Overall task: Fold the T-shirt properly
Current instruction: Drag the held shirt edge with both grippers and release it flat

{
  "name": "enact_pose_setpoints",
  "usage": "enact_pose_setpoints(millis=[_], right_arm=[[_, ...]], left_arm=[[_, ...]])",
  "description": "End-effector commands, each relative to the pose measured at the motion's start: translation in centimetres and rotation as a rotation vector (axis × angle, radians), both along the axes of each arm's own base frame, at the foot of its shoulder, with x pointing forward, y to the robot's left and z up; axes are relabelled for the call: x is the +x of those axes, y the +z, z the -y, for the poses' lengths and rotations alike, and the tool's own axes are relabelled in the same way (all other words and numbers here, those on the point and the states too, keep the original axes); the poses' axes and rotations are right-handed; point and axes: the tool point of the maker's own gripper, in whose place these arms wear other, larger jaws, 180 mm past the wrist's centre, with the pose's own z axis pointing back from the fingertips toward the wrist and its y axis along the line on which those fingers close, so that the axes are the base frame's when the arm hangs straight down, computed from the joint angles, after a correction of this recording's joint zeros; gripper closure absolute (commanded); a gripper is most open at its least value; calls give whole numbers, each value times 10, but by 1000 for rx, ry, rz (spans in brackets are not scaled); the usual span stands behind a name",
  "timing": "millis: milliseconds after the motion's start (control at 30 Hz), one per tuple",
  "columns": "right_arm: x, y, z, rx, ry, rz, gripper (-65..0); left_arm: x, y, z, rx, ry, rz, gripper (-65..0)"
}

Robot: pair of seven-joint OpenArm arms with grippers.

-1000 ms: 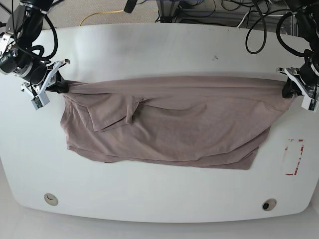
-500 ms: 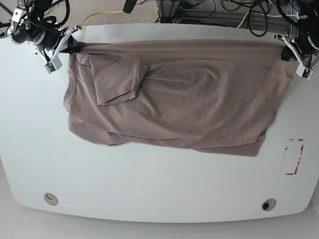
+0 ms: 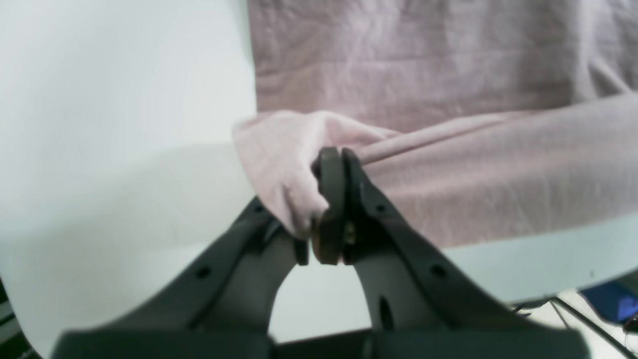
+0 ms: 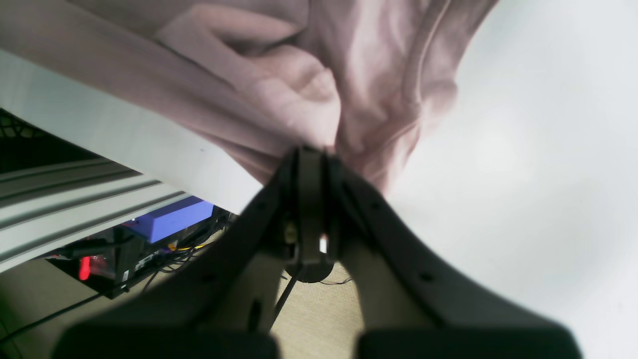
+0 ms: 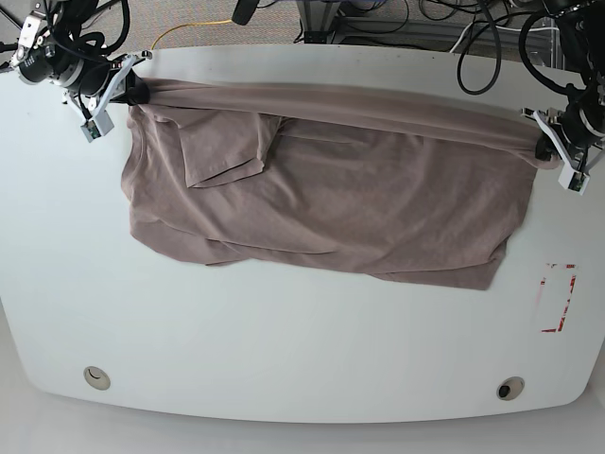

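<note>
The robot's left gripper should release the held corner on the mauve T-shirt's body, just inside its side edge (image 5: 515, 180) (image 3: 299, 89).
The mauve T-shirt (image 5: 331, 199) is stretched across the white table (image 5: 284, 350), its top edge pulled taut between the two arms while the rest hangs and lies below. My left gripper (image 5: 544, 151), on the right of the base view, is shut on one corner of the cloth (image 3: 294, 164), lower than the other end. At the far left corner of the table my right gripper (image 5: 135, 93) is shut on the opposite corner (image 4: 319, 124). A short sleeve (image 5: 222, 147) lies folded over the shirt's upper left.
A red-outlined mark (image 5: 558, 298) sits on the table at the right. Two round holes (image 5: 95, 378) (image 5: 510, 389) are set near the front edge. Cables and equipment (image 5: 406, 19) lie beyond the far edge of the table.
Both arms first carried the shirt's top edge toward the far side of the table. Since half a second ago my left gripper has dropped back toward the front, slanting the edge.
</note>
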Motion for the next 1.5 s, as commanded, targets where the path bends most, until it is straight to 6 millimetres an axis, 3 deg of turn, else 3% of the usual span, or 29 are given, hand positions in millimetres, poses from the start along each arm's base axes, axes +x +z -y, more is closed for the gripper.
enact_pose_setpoints(millis=[0, 267, 567, 667, 833, 900, 967, 1033, 1200, 1300, 1467], right_arm=[[11, 10, 5, -14, 4, 45, 0], [26, -5, 9, 49, -58, 34, 0], [30, -18, 14, 94, -104, 5, 0], [33, -19, 16, 102, -116, 14, 0], [33, -19, 17, 107, -123, 23, 0], [33, -20, 17, 107, -124, 22, -3], [33, -21, 20, 89, -124, 18, -33], [31, -23, 26, 39, -123, 3, -105], [26, -26, 42, -20, -165, -10, -298], [32, -16, 50, -27, -200, 27, -425], [37, -2, 49, -52, -196, 72, -556]], left_arm=[[6, 4, -11, 9, 17, 13, -7], [44, -5, -4, -68, 20, 25, -8], [66, -28, 4, -157, 33, -32, -11], [72, -27, -1, -152, 34, -35, -19], [77, -28, -1, -144, 19, -51, -186], [78, -25, -6, -134, 20, -48, -283], [79, -25, -6, -137, 21, -49, -353], [89, -17, -9, -119, 22, -26, -397], [89, -22, -18, -85, 37, -54, -408], [103, -11, -18, -93, 35, -25, -408], [98, -4, -7, -100, -32, -33, -408]])
